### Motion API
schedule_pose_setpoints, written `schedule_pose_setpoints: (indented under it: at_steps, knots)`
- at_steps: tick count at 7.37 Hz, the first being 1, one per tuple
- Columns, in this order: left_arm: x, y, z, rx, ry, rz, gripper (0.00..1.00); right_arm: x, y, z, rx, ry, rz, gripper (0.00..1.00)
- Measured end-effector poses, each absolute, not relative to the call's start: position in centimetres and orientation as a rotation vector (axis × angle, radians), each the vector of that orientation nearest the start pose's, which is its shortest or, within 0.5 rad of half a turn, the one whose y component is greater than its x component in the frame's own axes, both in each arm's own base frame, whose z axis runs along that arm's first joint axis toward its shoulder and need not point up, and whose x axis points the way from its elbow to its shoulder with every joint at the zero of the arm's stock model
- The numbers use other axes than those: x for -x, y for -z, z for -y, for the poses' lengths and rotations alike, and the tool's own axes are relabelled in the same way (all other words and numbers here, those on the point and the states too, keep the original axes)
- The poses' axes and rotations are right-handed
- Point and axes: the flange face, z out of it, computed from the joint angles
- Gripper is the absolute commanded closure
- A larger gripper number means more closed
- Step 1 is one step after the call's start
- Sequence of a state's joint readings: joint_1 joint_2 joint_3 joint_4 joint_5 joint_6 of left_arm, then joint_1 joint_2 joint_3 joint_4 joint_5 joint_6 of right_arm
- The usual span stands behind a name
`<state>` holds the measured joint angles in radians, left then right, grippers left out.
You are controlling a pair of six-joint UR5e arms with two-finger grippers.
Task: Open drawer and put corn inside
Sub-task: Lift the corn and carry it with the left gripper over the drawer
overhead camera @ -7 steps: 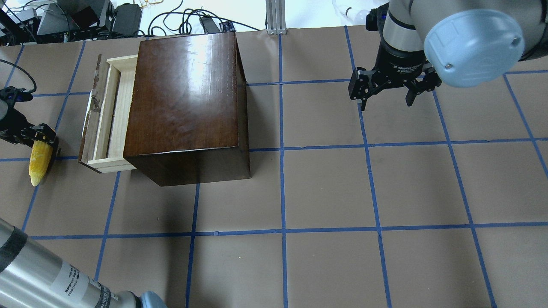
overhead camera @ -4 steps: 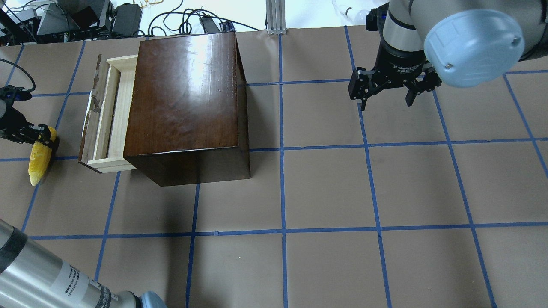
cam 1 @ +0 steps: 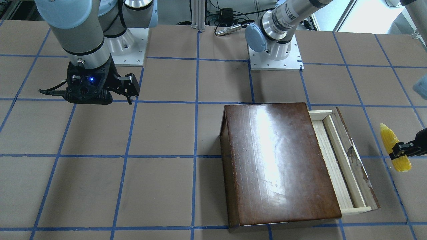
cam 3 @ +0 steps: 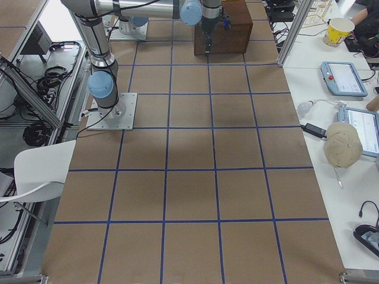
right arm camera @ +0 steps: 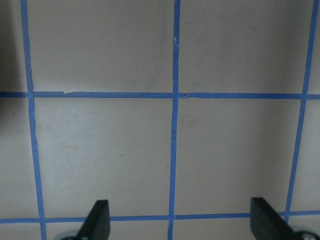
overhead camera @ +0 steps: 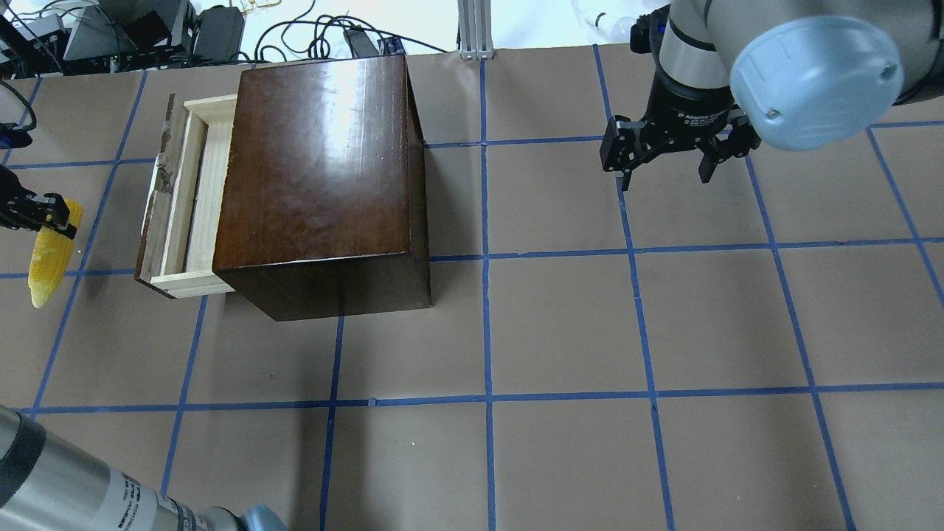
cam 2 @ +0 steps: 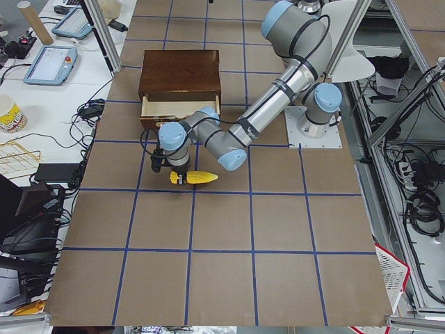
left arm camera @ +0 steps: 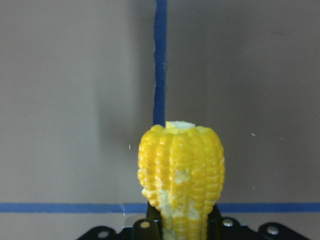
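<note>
My left gripper is to let go of the yellow corn on the drawer's pale wood tray (cam 1: 335,158), lengthwise along the front panel.
The yellow corn (overhead camera: 44,258) hangs in my left gripper (overhead camera: 57,218), which is shut on its thick end, above the table to the left of the drawer (overhead camera: 193,198). The left wrist view shows the corn (left arm camera: 181,170) end-on between the jaws, over a blue tape line. The drawer is pulled partway out of the dark-brown box (overhead camera: 317,169), and its pale wood tray is empty. In the front-facing view the corn (cam 1: 391,142) is to the right of the drawer (cam 1: 338,163). My right gripper (overhead camera: 664,175) is open and empty, far right of the box.
The brown table cover (overhead camera: 560,324) has a blue tape grid. Cables and equipment (overhead camera: 110,29) lie past the far edge. My left arm's forearm (overhead camera: 66,487) crosses the near left corner. An aluminium post (overhead camera: 476,26) stands behind the box.
My left gripper has risen with the corn in it and drifted toward the far left; the corn is off the table. The right arm and the drawer have not moved.
</note>
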<state>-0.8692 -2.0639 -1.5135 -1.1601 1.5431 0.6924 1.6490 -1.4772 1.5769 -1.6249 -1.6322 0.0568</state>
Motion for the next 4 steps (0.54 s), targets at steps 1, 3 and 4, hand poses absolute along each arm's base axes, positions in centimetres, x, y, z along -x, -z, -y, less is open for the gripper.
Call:
schedule_pose_setpoints:
  at_steps: [1,3,4]
  knots:
    - [-30.2,-29.3,58.7,-0.01,0.012,-3.18,1.0,-16.8,-44.3,51.3,0.037,-0.067,-3.205,0.0]
    - [-24.5,-34.1,59.5,-0.125,0.044,-3.156,1.0,-16.8,-44.3,51.3,0.037,-0.067,-3.203,0.0]
    - [-21.3,-36.7,60.0,-0.179,0.054,-3.147,1.0,-16.8,-44.3,51.3,0.036,-0.067,-3.203,0.0]
